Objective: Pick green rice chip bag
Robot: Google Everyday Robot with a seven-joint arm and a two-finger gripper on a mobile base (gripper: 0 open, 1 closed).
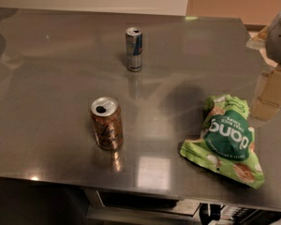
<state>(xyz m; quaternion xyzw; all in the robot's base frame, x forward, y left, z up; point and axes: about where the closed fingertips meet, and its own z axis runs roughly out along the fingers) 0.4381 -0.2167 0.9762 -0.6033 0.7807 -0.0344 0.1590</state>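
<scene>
My gripper is going to close on the dark green round label [239,133] in the middle of the green rice chip bag.
The green rice chip bag [227,139] lies flat on the steel table [51,78] at the front right. It is crumpled lime-green foil with a dark green round label and white "dang" lettering that reads upside down from here. My gripper [271,93] comes in at the right edge of the view, a grey and tan shape above and to the right of the bag, apart from it. It holds nothing that I can see.
An orange-brown drink can [107,123] stands upright at the front centre-left, its top open. A slim blue and silver can [134,49] stands upright farther back. The table's front edge runs along the bottom of the view, with dark space below.
</scene>
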